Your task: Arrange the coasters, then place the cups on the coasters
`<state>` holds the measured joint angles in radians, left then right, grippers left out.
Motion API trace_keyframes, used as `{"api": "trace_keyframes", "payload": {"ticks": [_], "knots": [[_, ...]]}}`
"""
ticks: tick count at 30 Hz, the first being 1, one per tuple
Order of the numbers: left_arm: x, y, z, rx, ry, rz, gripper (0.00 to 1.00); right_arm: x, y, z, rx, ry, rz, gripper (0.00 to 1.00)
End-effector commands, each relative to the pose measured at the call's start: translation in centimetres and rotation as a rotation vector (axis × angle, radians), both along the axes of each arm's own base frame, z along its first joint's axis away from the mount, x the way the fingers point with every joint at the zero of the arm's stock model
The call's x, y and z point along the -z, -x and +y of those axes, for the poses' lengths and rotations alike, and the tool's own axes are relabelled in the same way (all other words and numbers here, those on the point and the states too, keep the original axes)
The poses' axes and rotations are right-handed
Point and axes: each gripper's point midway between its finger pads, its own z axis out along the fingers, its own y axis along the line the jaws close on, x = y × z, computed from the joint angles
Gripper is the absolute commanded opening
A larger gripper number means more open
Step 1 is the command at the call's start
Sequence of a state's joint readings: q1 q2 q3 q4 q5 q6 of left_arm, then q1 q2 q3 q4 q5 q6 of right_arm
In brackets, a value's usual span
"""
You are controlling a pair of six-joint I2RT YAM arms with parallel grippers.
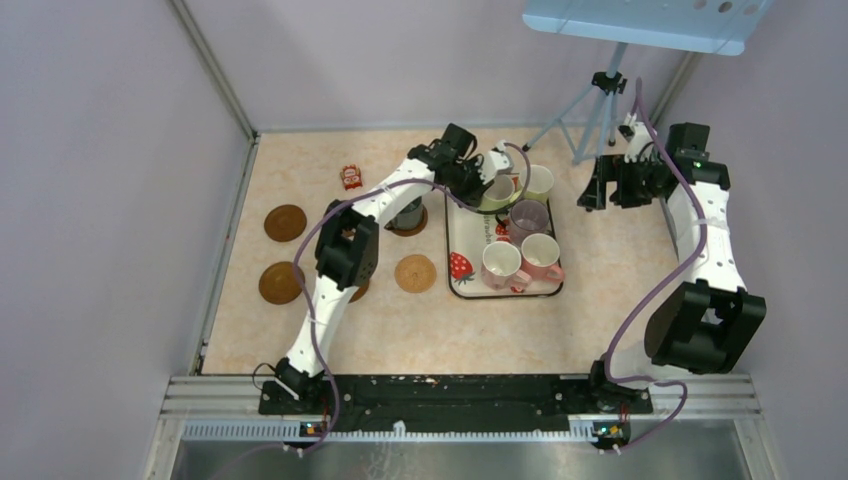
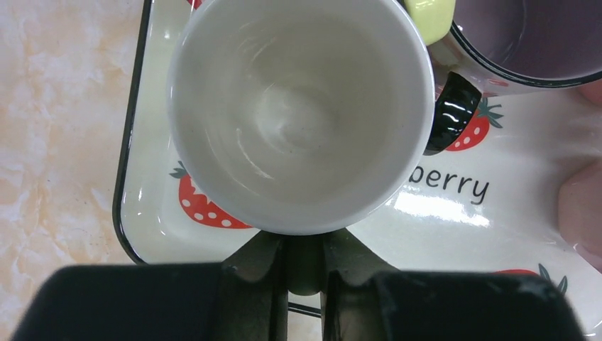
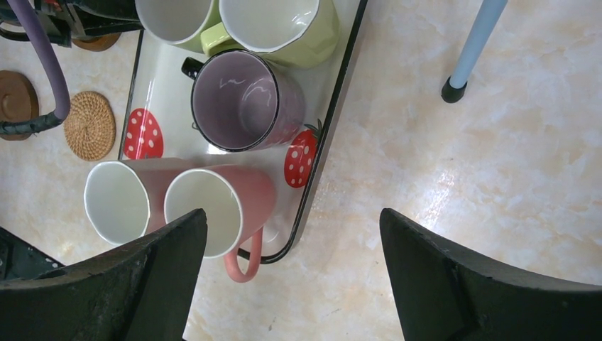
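Observation:
The light yellow-green cup, now over the strawberry tray, will be released by my left gripper on the brown coaster point(image 1: 344, 215) in front of the red packet.
My left gripper point(image 1: 478, 183) is shut on the handle point(image 2: 305, 264) of a light yellow-green cup point(image 1: 497, 190), whose white inside point(image 2: 302, 114) fills the left wrist view over the strawberry tray point(image 2: 145, 213). On the tray also stand a second yellow-green cup point(image 1: 538, 183), a purple cup point(image 1: 528, 218), a pink cup point(image 3: 220, 209) and a paler cup point(image 3: 117, 202). A dark green cup point(image 1: 408, 212) sits on a brown coaster left of the tray. Brown coasters point(image 1: 285, 222) point(image 1: 280, 283) and a tan coaster point(image 1: 415, 273) lie bare. My right gripper point(image 3: 291, 213) hangs open beside the tray's right edge.
A small red packet point(image 1: 351, 177) lies at the back left. A tripod point(image 1: 600, 110) stands at the back right, one leg point(image 3: 472, 42) close to my right gripper. Another brown coaster point(image 1: 358, 293) is partly hidden under the left arm. Walls enclose the table on three sides.

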<state>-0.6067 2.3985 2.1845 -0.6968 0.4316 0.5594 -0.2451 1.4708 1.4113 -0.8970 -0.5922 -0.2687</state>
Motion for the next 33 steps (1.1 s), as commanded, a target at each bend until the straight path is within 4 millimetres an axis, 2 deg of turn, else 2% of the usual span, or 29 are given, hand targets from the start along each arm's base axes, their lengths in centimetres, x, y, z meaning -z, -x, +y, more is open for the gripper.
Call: {"api": "trace_keyframes", "payload": {"ticks": [1,5,10,12,17,20,23,27,33], "knots": [[-3.9,-1.0,-0.4,-0.027,0.068,-0.08,0.08,-1.8,-0.2,-0.2,-0.004,0.013,-0.078,0.9],[-6.9,-1.8,-0.1,-0.08,0.144,-0.111,0.0,-1.9,-0.4,0.0,-0.006,0.003,-0.084,0.9],[-12.5,-2.1,0.4,-0.125,0.289,-0.132,0.0,-2.0,-0.9,0.1,-0.004,-0.015,-0.102,0.9],[-15.1,-2.2,1.0,-0.148,0.348,-0.153,0.0,-1.9,-1.1,0.3,-0.004,-0.024,-0.108,0.9],[-19.9,-2.9,3.4,-0.23,0.482,-0.171,0.0,-1.9,-1.6,0.6,-0.007,-0.055,-0.12,0.9],[-22.3,-3.7,6.3,-0.298,0.525,-0.187,0.0,-2.0,-2.2,0.9,-0.012,-0.075,-0.134,0.9],[-23.6,-4.2,10.0,-0.365,0.541,-0.2,0.0,-2.1,-2.7,1.4,-0.021,-0.08,-0.144,0.9],[-23.6,-4.0,15.4,-0.449,0.522,-0.201,0.0,-2.2,-3.6,2.3,-0.045,-0.078,-0.162,0.9],[-22.3,-1.7,24.3,-0.577,0.489,-0.189,0.0,-2.6,-5.0,4.0,-0.088,-0.084,-0.182,0.9]]}}
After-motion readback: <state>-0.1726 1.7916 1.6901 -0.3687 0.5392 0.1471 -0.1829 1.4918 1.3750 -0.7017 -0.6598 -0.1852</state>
